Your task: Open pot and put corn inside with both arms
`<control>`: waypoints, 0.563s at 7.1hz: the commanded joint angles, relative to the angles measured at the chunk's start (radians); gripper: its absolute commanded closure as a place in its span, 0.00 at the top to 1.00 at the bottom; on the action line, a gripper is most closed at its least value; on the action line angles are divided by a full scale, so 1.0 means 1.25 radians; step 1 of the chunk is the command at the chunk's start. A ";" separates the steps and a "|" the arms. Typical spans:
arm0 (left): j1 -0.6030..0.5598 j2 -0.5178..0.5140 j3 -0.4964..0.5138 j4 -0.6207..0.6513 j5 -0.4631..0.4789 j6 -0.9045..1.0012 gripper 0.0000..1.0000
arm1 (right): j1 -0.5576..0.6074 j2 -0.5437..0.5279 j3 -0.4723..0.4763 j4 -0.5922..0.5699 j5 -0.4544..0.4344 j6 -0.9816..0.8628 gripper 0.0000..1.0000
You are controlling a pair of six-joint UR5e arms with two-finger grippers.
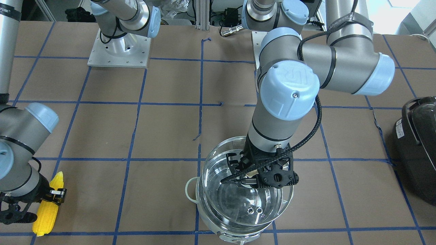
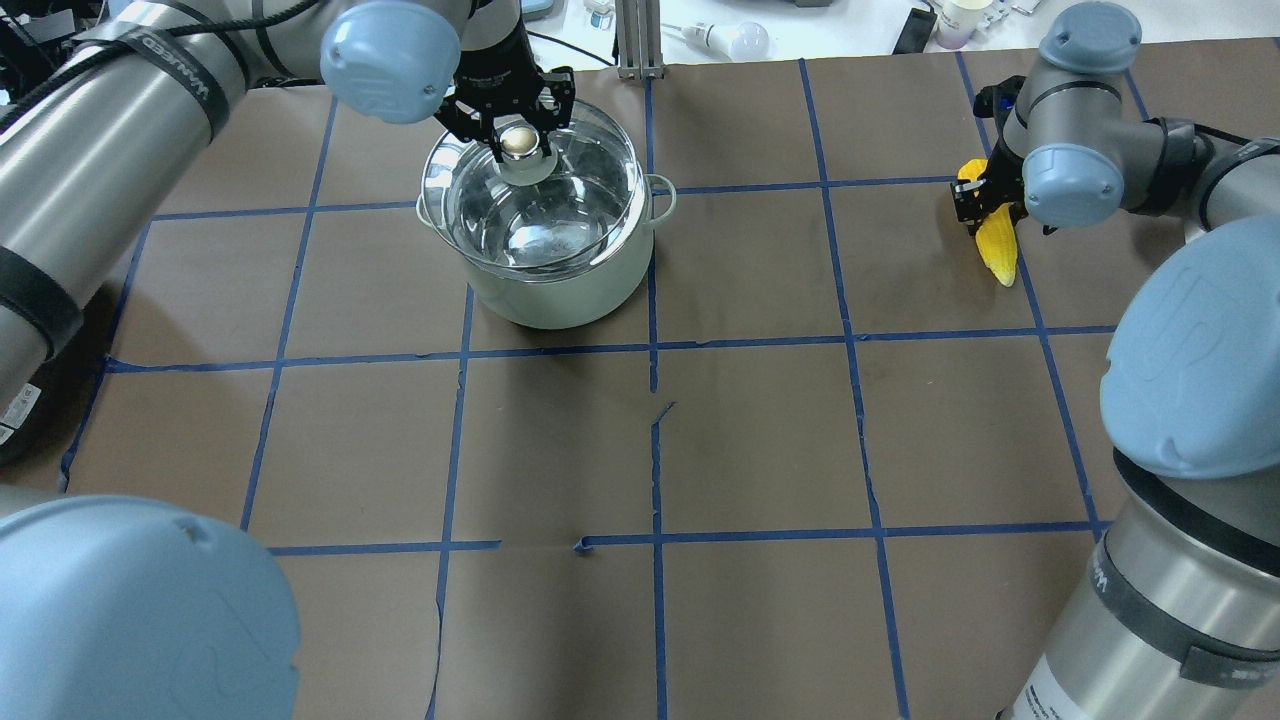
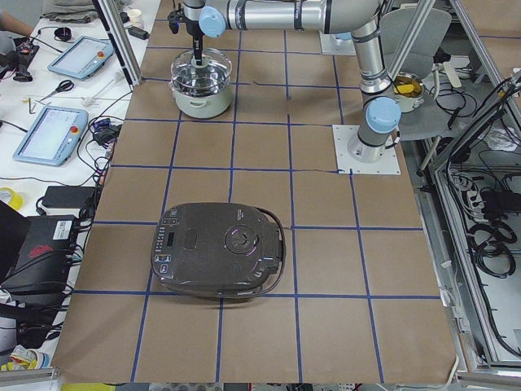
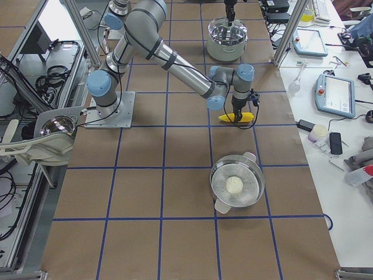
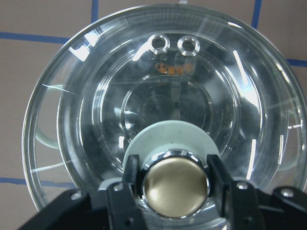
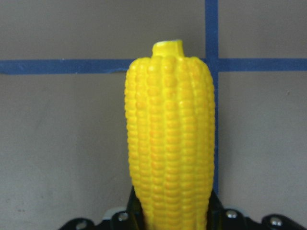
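Observation:
The robot's left gripper should release the glass lid on the blue tape crossing (image 1: 333, 169) between the pot and the black appliance.
The pot (image 2: 560, 295) stands at the far left of the table, pale green outside with loop handles. My left gripper (image 2: 518, 141) is shut on the brass knob (image 5: 176, 186) of the glass lid (image 2: 545, 215). It holds the lid slightly raised and tilted over the pot (image 1: 204, 217). The yellow corn (image 2: 996, 245) lies at the far right on the brown paper. My right gripper (image 2: 985, 210) is shut on its thick end, and its fingers (image 6: 136, 213) flank the corn (image 6: 168, 143), which points away. I cannot tell whether the corn is lifted.
A large black appliance (image 3: 220, 248) with a handle sits at the table's left end and also shows in the front view (image 1: 417, 149). A second steel pot (image 4: 236, 186) sits near the right end. Blue tape lines grid the brown paper.

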 commanded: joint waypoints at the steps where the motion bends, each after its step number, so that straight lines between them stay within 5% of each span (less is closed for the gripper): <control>1: 0.121 0.041 0.010 -0.092 0.004 0.103 0.18 | 0.012 -0.044 -0.029 0.041 -0.005 0.009 0.00; 4: 0.315 0.087 -0.142 -0.006 0.037 0.349 0.12 | 0.213 -0.120 -0.115 0.203 -0.017 0.257 0.00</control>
